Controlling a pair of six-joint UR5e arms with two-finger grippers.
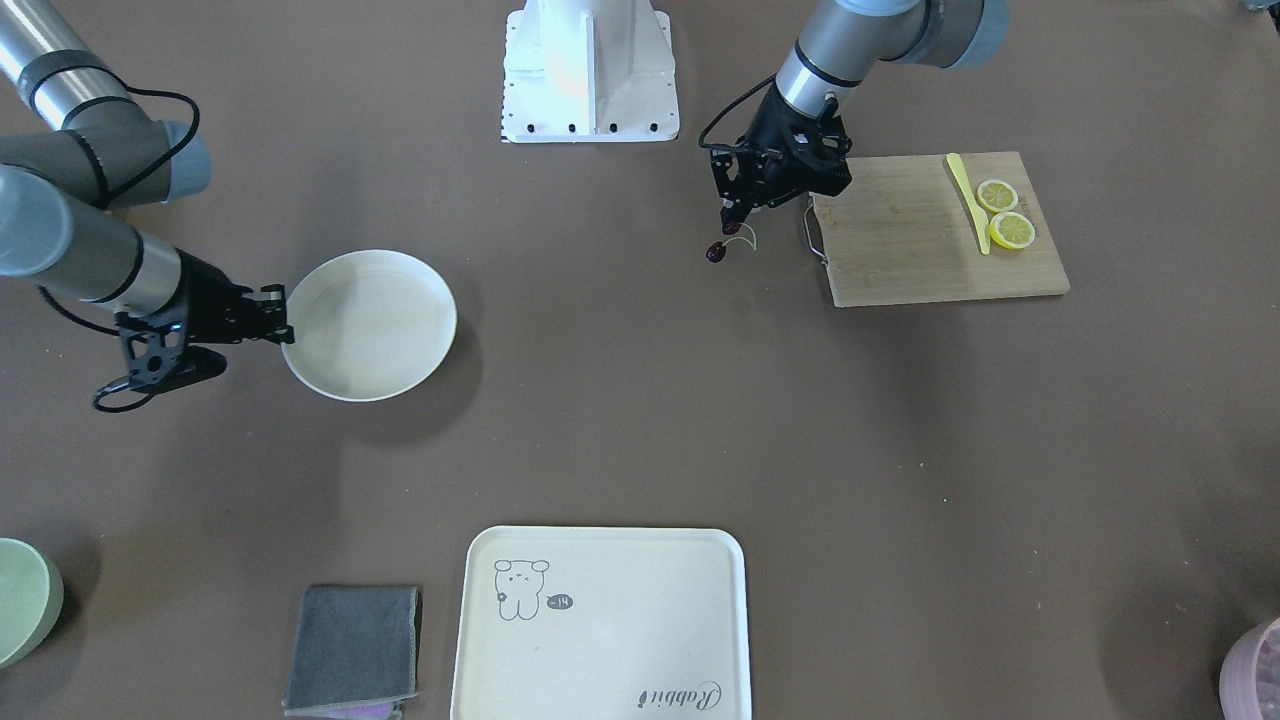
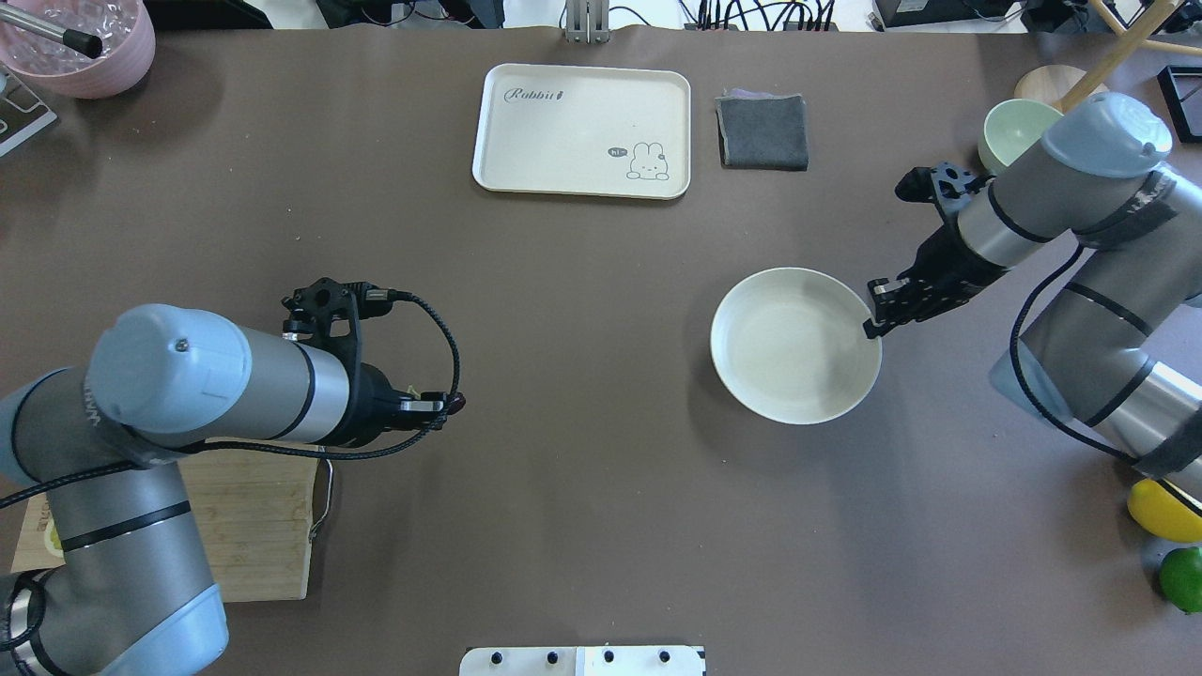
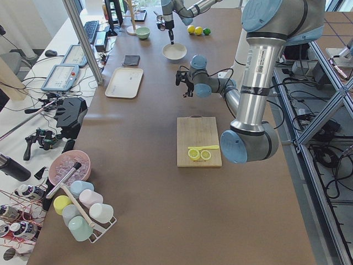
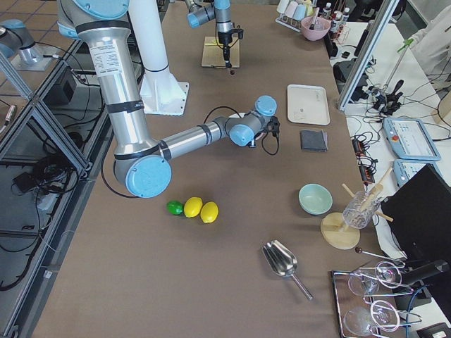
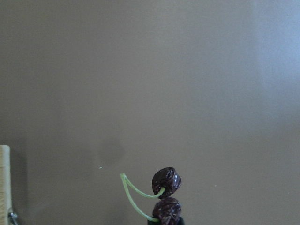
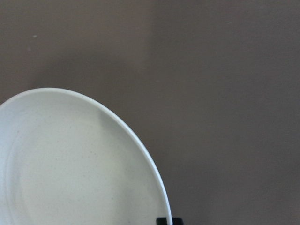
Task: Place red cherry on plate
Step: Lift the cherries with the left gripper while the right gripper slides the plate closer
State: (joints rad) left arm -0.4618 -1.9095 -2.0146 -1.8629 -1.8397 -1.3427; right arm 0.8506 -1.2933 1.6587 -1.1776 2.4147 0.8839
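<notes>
Next, my right gripper lets go of the plate on the bare brown table [image 1: 624,260], where I will leave it just in front of the robot base.
The red cherry [image 1: 715,251], two tiny dark maroon fruits on a pale green stem, hangs above the brown table just left of the cutting board. My left gripper [image 1: 730,222] is shut on it. In the left wrist view the cherry [image 5: 166,180] sits at the bottom centre, with the table far below. Seen from overhead, the cherry [image 2: 458,404] peeks out at the tip of the left gripper [image 2: 449,406]. The round cream-white plate [image 1: 370,325] is across the table. My right gripper [image 1: 288,330] is shut on its rim. The right wrist view shows that plate [image 6: 70,164] close up.
A wooden cutting board [image 1: 900,240] holds two lemon slices [image 1: 1005,215] and a yellow knife [image 1: 968,200]. A cream tray [image 1: 600,625] with a drawing, a grey cloth [image 1: 352,648] and a pale green bowl [image 1: 20,600] line the near edge. The robot base [image 1: 590,70] stands between the arms.
</notes>
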